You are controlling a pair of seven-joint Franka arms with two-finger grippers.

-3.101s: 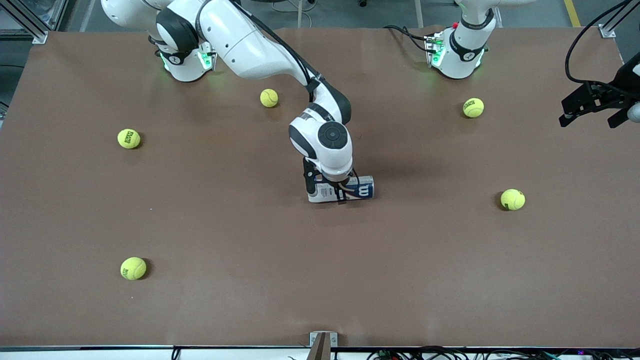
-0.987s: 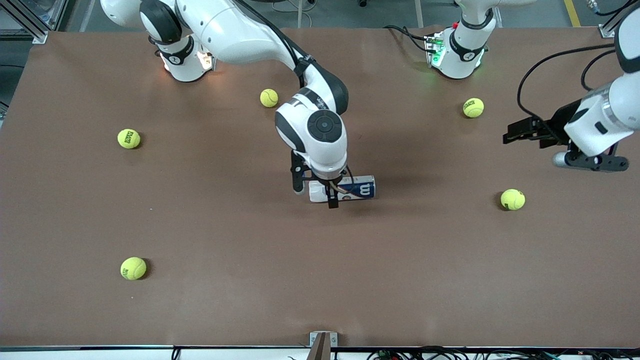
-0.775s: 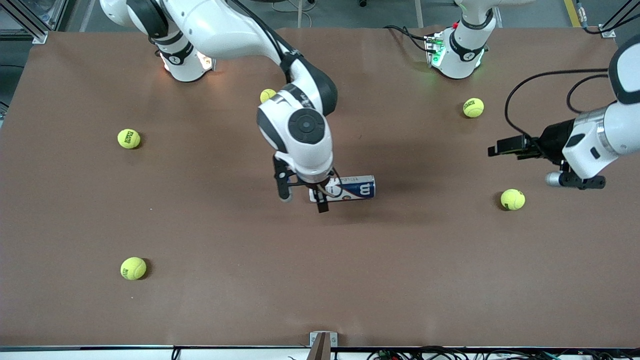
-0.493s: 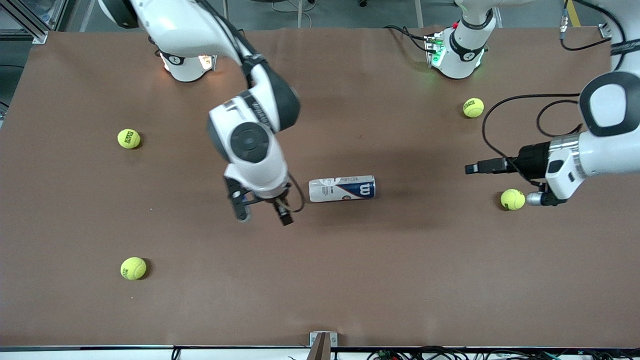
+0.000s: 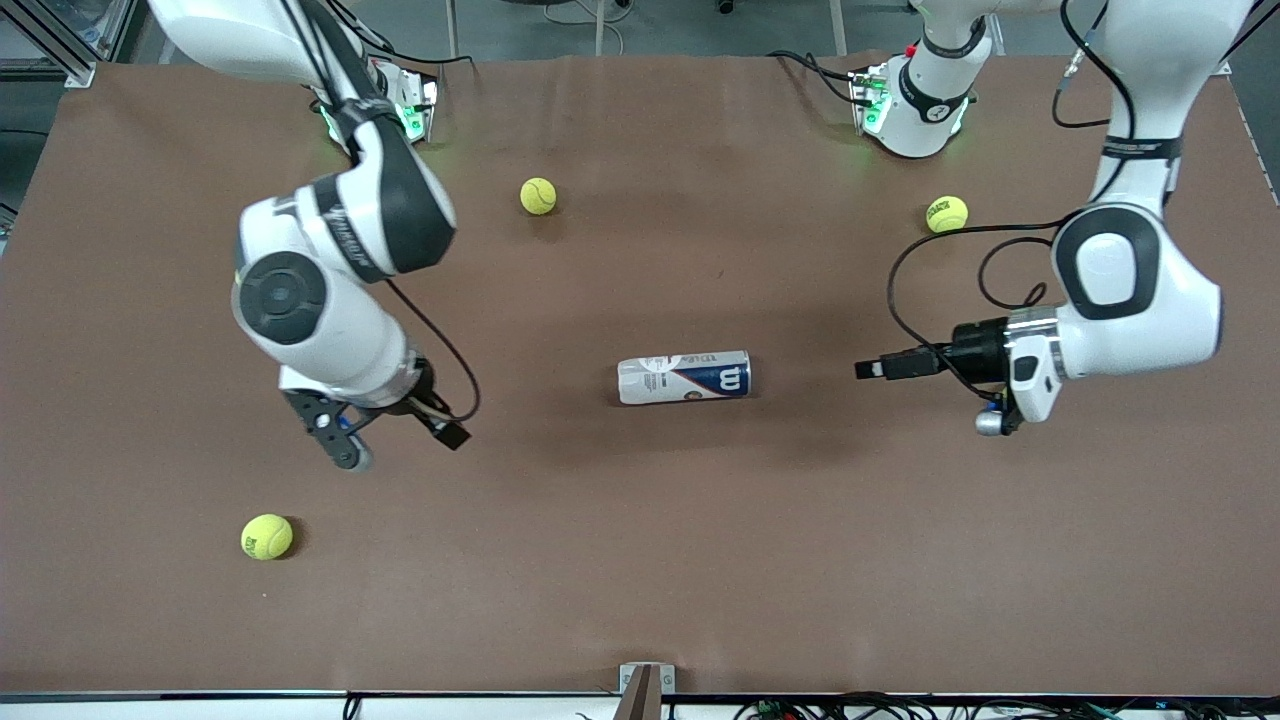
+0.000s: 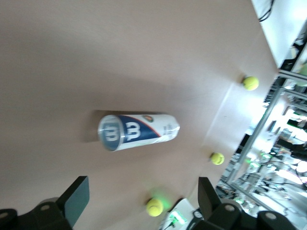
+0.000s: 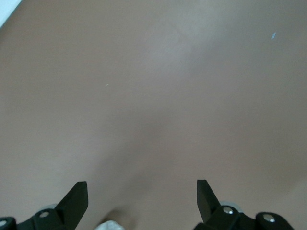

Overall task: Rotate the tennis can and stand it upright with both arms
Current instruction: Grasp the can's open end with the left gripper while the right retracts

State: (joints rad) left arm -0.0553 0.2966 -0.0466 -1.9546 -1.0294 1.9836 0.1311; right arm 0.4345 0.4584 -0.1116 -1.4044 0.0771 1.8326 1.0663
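Next, my left gripper needs to go to the tennis can's rim (image 5: 747,374) (image 6: 121,139) at the navy "W" end and close there.
The tennis can (image 5: 683,377) lies on its side in the middle of the table, its navy "W" end toward the left arm's end. My left gripper (image 5: 882,368) is high over the table, well above the can and pointing toward its "W" end, with a clear gap between them. In the left wrist view the can (image 6: 139,132) lies ahead of the open, empty left gripper (image 6: 142,201). My right gripper (image 5: 400,447) is open and empty over bare table toward the right arm's end, well apart from the can. The right wrist view shows its open gripper (image 7: 141,199) over bare table.
Tennis balls lie near the right arm's base (image 5: 538,196), near the left arm's base (image 5: 946,214) and at the near corner of the right arm's end (image 5: 267,537). The left wrist view shows three balls (image 6: 250,83) (image 6: 217,158) (image 6: 154,207) past the can.
My right gripper let go of the can, lifted and swung away toward the right arm's end. My left arm came in from the table's edge and lowered toward the can. The can stayed lying.
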